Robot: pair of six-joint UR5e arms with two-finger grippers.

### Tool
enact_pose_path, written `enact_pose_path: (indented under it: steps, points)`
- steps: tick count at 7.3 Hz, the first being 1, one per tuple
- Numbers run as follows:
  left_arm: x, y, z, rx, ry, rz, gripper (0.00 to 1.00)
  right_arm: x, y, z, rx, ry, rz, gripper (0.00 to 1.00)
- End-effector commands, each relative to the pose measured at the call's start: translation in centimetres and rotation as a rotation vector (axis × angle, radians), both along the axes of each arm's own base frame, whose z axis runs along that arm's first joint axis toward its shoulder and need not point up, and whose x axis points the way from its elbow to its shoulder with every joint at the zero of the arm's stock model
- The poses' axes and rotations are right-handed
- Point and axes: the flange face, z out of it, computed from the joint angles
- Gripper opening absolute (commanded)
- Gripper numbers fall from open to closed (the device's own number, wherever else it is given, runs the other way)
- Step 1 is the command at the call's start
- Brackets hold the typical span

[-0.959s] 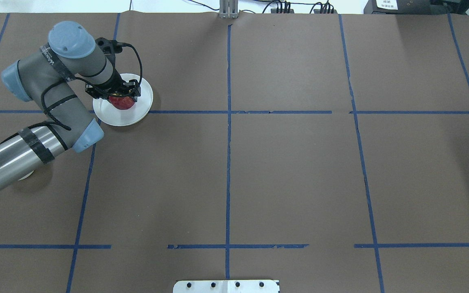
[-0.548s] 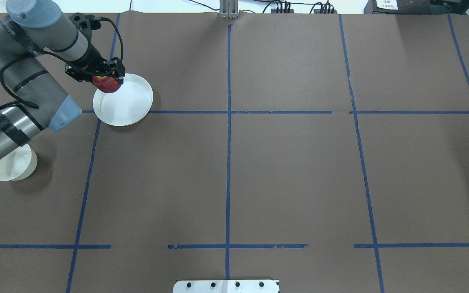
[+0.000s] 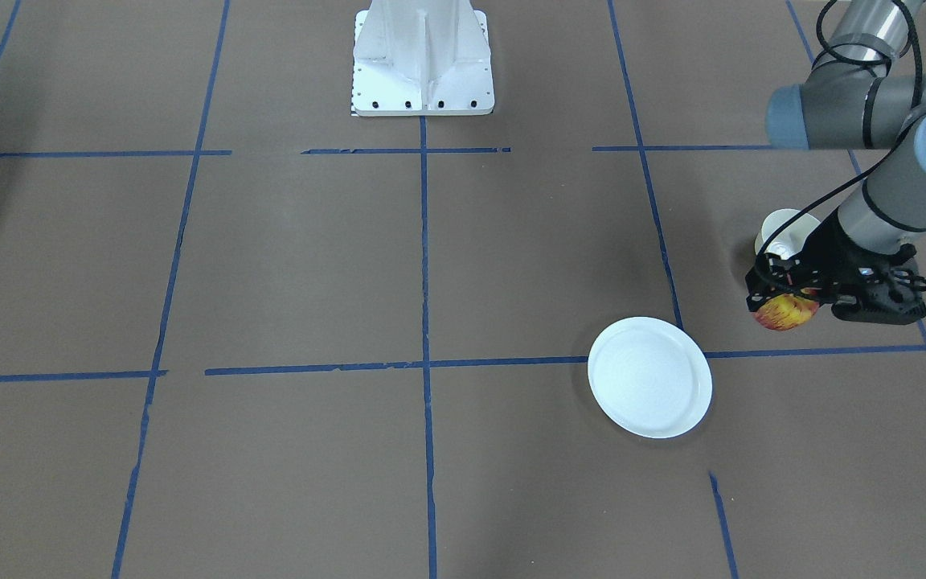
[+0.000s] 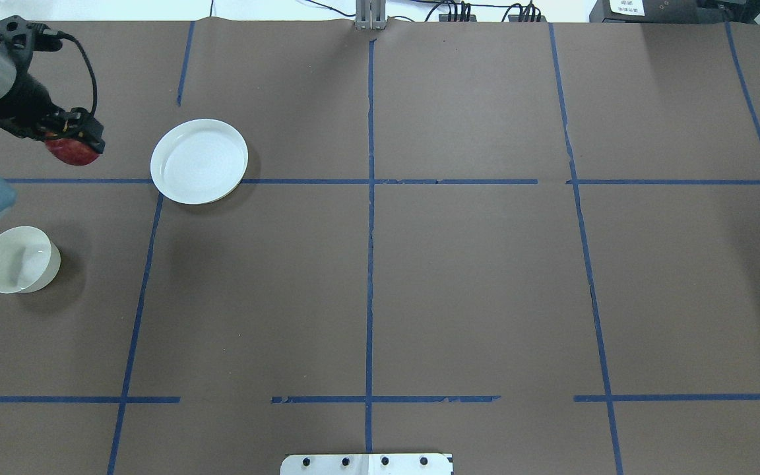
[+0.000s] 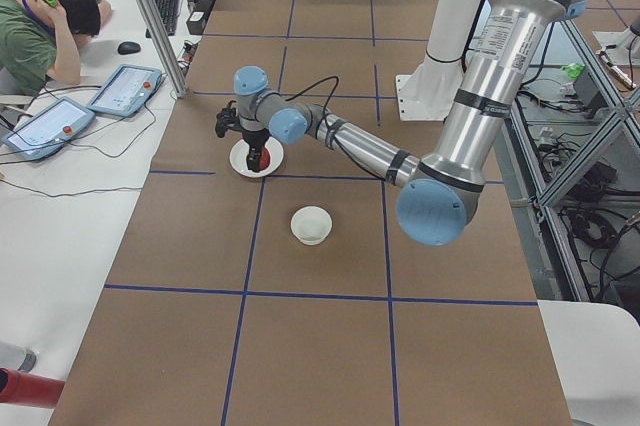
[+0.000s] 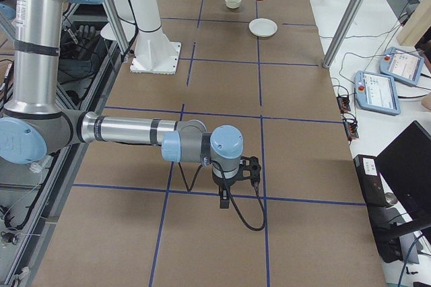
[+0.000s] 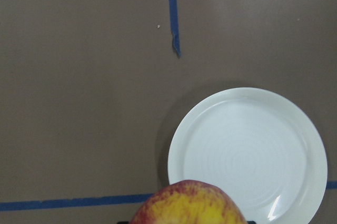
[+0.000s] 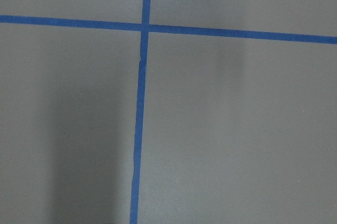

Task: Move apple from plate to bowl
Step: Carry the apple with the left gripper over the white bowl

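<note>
My left gripper is going to set the red-yellow apple down close to the middle of the empty bowl (image 3: 796, 240).
The plate (image 4: 199, 161) lies bare; it also shows in the front view (image 3: 649, 376) and the left wrist view (image 7: 247, 155). My left gripper (image 4: 75, 140) is shut on the red-yellow apple (image 4: 73, 152) and holds it in the air to the left of the plate, above the brown table. The apple also shows in the front view (image 3: 784, 312) and at the bottom edge of the left wrist view (image 7: 189, 203). The bowl (image 4: 18, 259) stands empty nearer the robot, partly behind the gripper in the front view (image 3: 780, 225). My right gripper (image 6: 232, 176) hangs over bare table far away; I cannot tell its state.
Blue tape lines grid the brown table. The robot's white base mount (image 3: 423, 56) stands at the middle of the near edge. A seated person (image 5: 45, 31) and two tablets are beyond the far table edge.
My left gripper has lifted the apple off the plate and carried it to the overhead view's left, clear of the plate's rim. The arm has drawn back and uncovered the bowl.
</note>
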Motion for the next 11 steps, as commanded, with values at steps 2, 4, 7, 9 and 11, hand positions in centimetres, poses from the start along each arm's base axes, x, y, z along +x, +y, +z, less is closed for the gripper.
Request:
enact_pose_path:
  steps: [2, 4, 7, 9, 11]
  points:
    - [-5.2, 8.9, 9.7, -0.002, -0.012, -0.034, 0.26, 0.0, 0.0, 0.0, 0.0, 0.0, 0.0, 1.0]
    - [-5.1, 9.6, 12.9, -0.005, 0.008, -0.151, 0.26, 0.0, 0.0, 0.0, -0.001, 0.0, 0.0, 1.0]
    - [-2.6, 10.8, 13.9, -0.026, 0.026, -0.125, 0.27, 0.0, 0.0, 0.0, 0.0, 0.0, 0.0, 1.0]
    - [-1.7, 12.5, 15.1, -0.045, 0.011, -0.089, 0.28, 0.0, 0.0, 0.0, 0.0, 0.0, 0.0, 1.0]
    - [-0.7, 13.2, 15.6, -0.053, 0.006, -0.063, 0.33, 0.0, 0.0, 0.0, 0.0, 0.0, 0.0, 1.0]
